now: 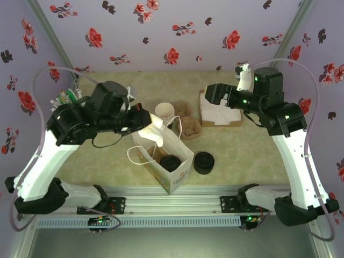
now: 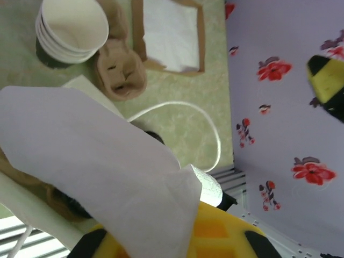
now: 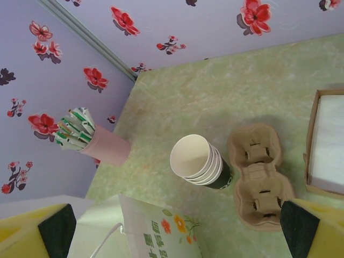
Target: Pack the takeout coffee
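Note:
Next, I let go of the white napkin inside the paper bag [image 1: 159, 149] [image 2: 47, 185] with my left gripper, setting it free just behind the black lid of the coffee.
The takeout coffee [image 1: 171, 163], a dark cup with a black lid, stands inside the open white paper bag [image 1: 180, 145] at the table's middle. My left gripper [image 1: 141, 115] hovers over the bag's back left rim, shut on a white napkin [image 1: 152, 130] that droops toward the opening. In the left wrist view the napkin [image 2: 97, 161] hangs from the yellow fingers [image 2: 236, 231] and hides most of the bag. My right gripper [image 1: 215, 97] is open above the napkin box [image 1: 217, 114]; nothing lies between its fingers [image 3: 56, 231], which frame the bag's printed wall [image 3: 161, 234].
A stack of lidless cups [image 1: 165, 113] [image 3: 196, 158] and brown pulp cup carriers [image 1: 187, 122] [image 3: 260, 174] stand behind the bag. A short black stack of lids [image 1: 204, 162] sits to its right. A pink holder of straws [image 3: 102, 144] is at the far left.

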